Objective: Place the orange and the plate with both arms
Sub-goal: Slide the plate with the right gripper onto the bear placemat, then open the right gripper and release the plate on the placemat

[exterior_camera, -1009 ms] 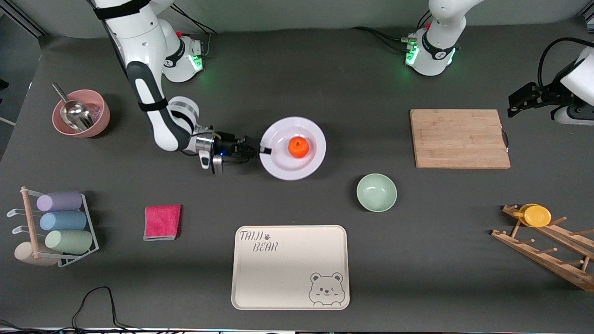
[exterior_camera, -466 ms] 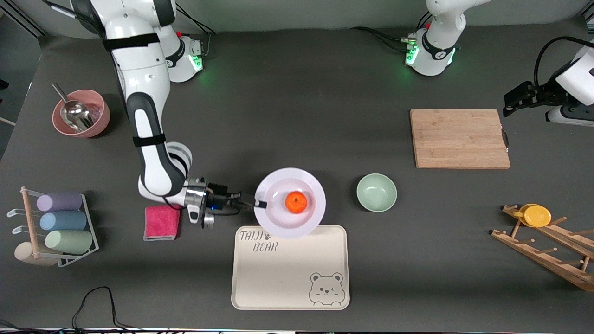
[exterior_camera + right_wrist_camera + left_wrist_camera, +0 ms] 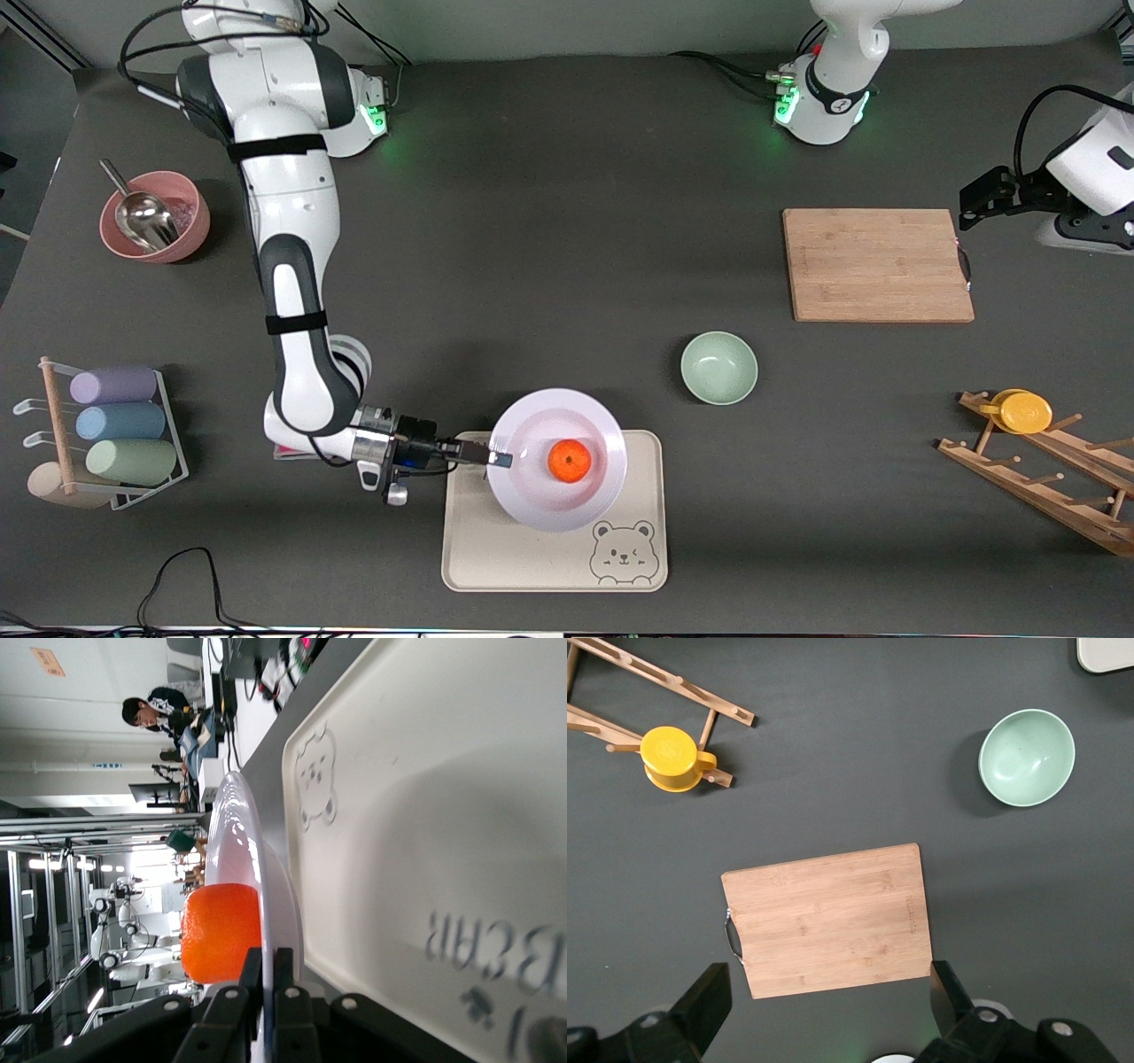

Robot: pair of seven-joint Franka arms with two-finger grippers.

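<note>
The robot's right gripper needs to set the pale plate with the orange down on the middle of the cream bear tray (image 3: 548,516) (image 3: 385,846).
The pale plate (image 3: 567,408) hangs a little above the cream bear tray (image 3: 496,558), held level by its rim. My right gripper (image 3: 498,459) is shut on that rim at the edge toward the right arm's end of the table. In the plate's shallow centre sits the orange (image 3: 568,461). The right wrist view shows the plate (image 3: 239,842) edge-on between the right gripper (image 3: 268,961) fingers, with the orange (image 3: 221,930) on it and the tray (image 3: 425,815) beneath. My left gripper (image 3: 967,206) waits open in the air by the cutting board, its fingers (image 3: 709,1001) wide apart with nothing between them.
A mint-green bowl (image 3: 718,367) stands beside the tray toward the left arm's end. The wooden cutting board (image 3: 877,264) and a wooden rack with a yellow cup (image 3: 1026,412) lie there too. A pink cloth (image 3: 282,454), a cup rack (image 3: 106,434) and a pink bowl with a scoop (image 3: 155,215) are at the right arm's end.
The right arm has carried the plate with the orange from the table's middle toward the front camera, to over the bear tray. The left gripper shifted slightly and stayed open.
</note>
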